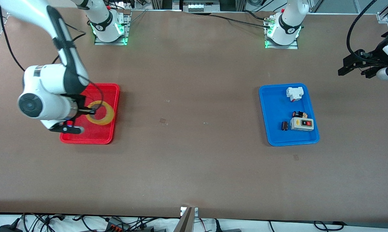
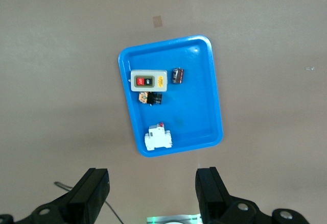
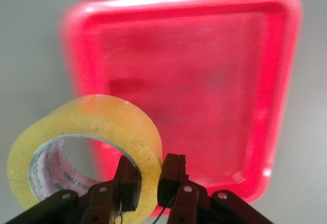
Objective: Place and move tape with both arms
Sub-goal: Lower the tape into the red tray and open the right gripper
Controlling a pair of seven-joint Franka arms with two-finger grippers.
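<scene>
The robot's right gripper will release the tape near the middle of the red tray's bottom (image 1: pixel 90 108) (image 3: pixel 179 126).
The tape (image 1: pixel 107 113), a translucent yellow-amber ring, is held over the red tray (image 1: pixel 112 94) at the right arm's end of the table. My right gripper (image 1: pixel 92 111) is shut on the ring's wall, one finger inside the hole and one outside. In the right wrist view the tape (image 3: pixel 87 117) sits between my right gripper's (image 3: pixel 149 180) fingers, lifted above the red tray (image 3: pixel 204 7). My left gripper (image 1: pixel 353 71) waits open and empty in the air at the left arm's end of the table; it is open in the left wrist view (image 2: pixel 153 193).
A blue tray (image 1: pixel 277 106) stands toward the left arm's end and also shows in the left wrist view (image 2: pixel 199 112). It holds a white and grey switch box (image 1: pixel 302 124), a white breaker (image 1: pixel 294 93) and small black parts (image 1: pixel 284 126).
</scene>
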